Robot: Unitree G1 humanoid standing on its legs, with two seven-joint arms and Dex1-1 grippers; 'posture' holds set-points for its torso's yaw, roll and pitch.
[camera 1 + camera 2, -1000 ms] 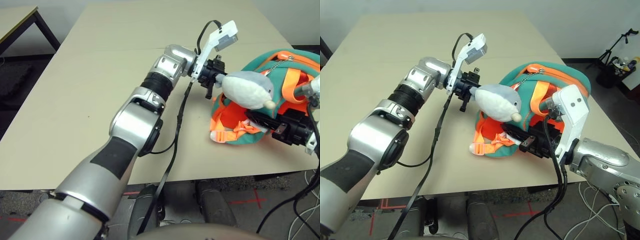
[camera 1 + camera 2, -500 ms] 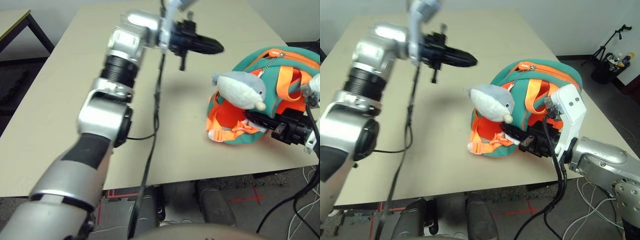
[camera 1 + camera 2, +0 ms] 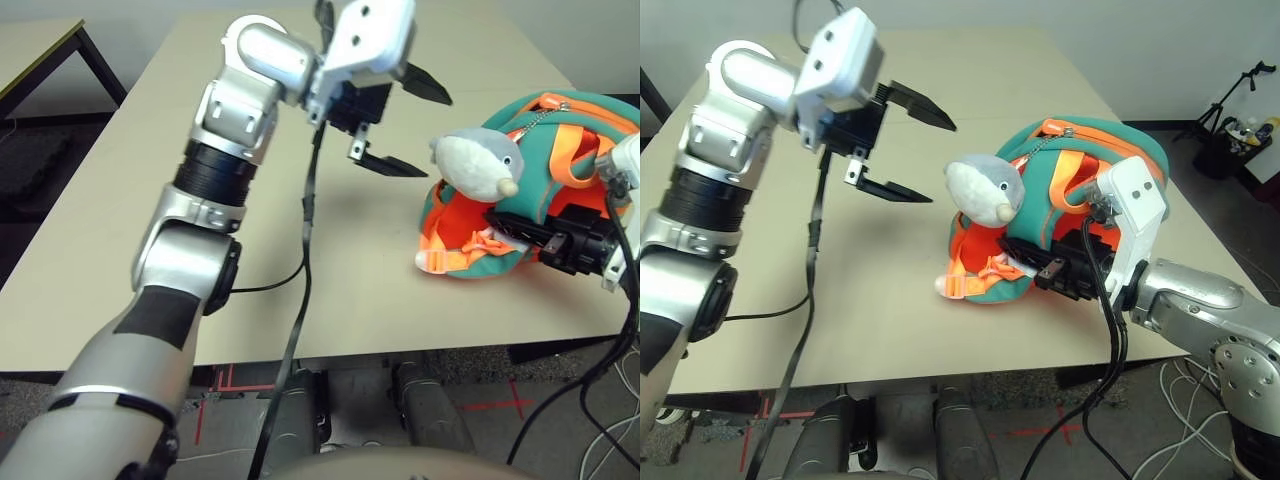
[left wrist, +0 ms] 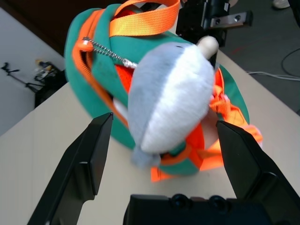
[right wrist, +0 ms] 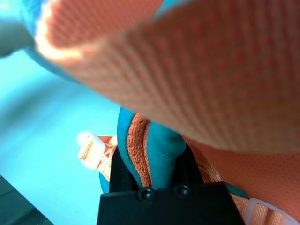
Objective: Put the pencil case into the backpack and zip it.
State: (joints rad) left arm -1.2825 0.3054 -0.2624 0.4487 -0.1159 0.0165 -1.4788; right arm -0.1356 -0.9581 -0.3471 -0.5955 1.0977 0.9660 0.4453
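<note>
I need to grip the plush charm with my left gripper and swing it to the zipper's side (image 4: 99,89), because it hangs over the backpack's straps, off the zipper's track.
The orange and teal backpack (image 3: 545,125) lies on the right side of the table, its grey-white plush charm (image 3: 475,160) hanging on a chain towards my left arm. My left gripper (image 3: 415,125) hovers open in the air just left of the charm, and nothing is between its fingers (image 4: 89,154). The left wrist view looks straight at the plush charm (image 4: 168,98) and backpack (image 4: 89,65). At the backpack's near side, my right gripper (image 3: 1040,270) is shut on its teal and orange edge (image 5: 150,150). The pencil case is out of view.
The beige table (image 3: 150,200) stretches wide to the left and behind the backpack. A black cable (image 3: 305,250) hangs from my left wrist down over the front edge. Another table (image 3: 40,45) stands at far left. A tripod and clutter (image 3: 1240,110) sit on the floor at right.
My left gripper has drawn back from the backpack's top, risen off it and opened wide. The right gripper keeps its hold on the backpack's edge. The camera has shifted a little.
</note>
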